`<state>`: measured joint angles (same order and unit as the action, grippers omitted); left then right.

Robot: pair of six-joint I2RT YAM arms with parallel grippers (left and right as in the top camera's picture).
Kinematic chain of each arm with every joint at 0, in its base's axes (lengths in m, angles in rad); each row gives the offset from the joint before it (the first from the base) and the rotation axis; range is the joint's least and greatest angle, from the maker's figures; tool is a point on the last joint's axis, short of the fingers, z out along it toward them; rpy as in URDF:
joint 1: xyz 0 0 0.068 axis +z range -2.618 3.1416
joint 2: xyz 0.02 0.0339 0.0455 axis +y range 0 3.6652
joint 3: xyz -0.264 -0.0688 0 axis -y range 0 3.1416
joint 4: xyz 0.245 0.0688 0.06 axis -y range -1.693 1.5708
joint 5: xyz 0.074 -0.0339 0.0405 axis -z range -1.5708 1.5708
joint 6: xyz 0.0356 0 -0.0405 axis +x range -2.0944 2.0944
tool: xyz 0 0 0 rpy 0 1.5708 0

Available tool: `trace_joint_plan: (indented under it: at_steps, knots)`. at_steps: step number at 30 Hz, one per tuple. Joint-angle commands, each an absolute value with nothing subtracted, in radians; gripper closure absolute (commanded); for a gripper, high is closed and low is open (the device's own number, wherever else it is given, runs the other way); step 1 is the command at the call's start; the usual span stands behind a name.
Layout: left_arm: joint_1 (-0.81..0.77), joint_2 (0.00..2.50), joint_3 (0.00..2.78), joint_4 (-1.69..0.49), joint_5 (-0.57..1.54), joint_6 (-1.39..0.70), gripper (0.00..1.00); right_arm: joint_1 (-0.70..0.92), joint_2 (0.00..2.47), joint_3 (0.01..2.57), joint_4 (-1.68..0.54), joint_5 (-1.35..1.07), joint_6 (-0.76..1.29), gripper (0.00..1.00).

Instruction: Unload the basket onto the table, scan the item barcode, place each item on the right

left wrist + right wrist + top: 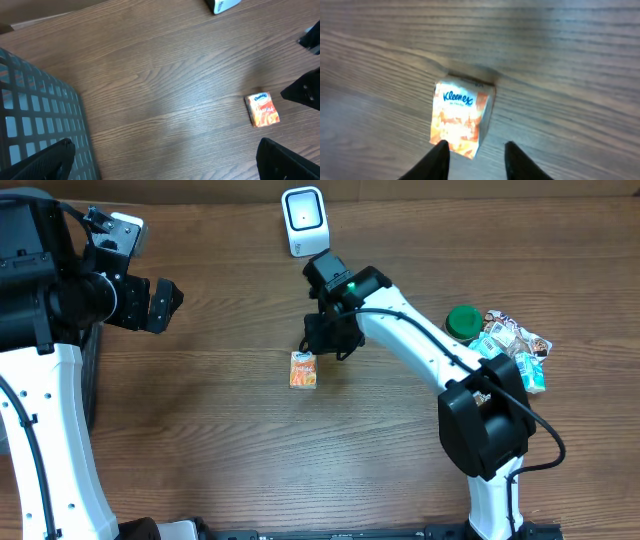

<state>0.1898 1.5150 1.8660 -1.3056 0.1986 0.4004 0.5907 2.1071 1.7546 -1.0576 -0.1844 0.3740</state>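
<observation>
The tissue pack lies flat past my right fingertips, off-middle; I should back off, open, pinch its near corner (470,152), then lift toward the scanner.
A small orange Kleenex tissue pack (303,369) lies flat on the wooden table, label up. It also shows in the left wrist view (261,109) and the right wrist view (460,119). My right gripper (325,340) hovers just behind the pack, open (476,146), and the pack's near edge lies just beyond the fingertips, not held. The white barcode scanner (303,221) stands at the table's far edge, its corner visible (222,5). No barcode shows on the pack. My left gripper (165,305) is wide open (165,160) over bare table at the far left.
A pile of packaged items (515,345) and a green lid (462,320) sit at the right. A grey mesh basket (35,115) stands by the left arm.
</observation>
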Motion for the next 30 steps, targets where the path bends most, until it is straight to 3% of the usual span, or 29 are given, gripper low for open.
trace_joint_plan:
  at_steps: [1, 5, 9, 16, 24, 30]
  knots:
    - [0.183, 1.517, 1.882, -1.305, 0.202, 0.423, 0.00, 0.591, 2.085, 1.740, -1.025, -0.190, 0.402, 0.63]
    - [0.183, 1.517, 1.882, -1.305, 0.202, 0.423, 0.00, 0.596, 2.094, 1.660, -0.957, -0.072, 0.473, 0.67]
    - [0.183, 1.517, 1.882, -1.305, 0.202, 0.423, 0.00, 0.596, 2.095, 1.565, -0.812, -0.066, 0.472, 0.80]
    - [0.183, 1.517, 1.882, -1.305, 0.202, 0.423, 0.00, 0.616, 2.095, 1.489, -0.702, -0.073, 0.468, 0.91]
    - [0.183, 1.517, 1.882, -1.305, 0.202, 0.423, 0.00, 0.677, 2.095, 1.489, -0.624, -0.275, 0.216, 0.92]
    - [0.183, 1.517, 1.882, -1.305, 0.202, 0.423, 0.00, 0.659, 2.090, 1.526, -0.650, -0.289, 0.234, 0.92]
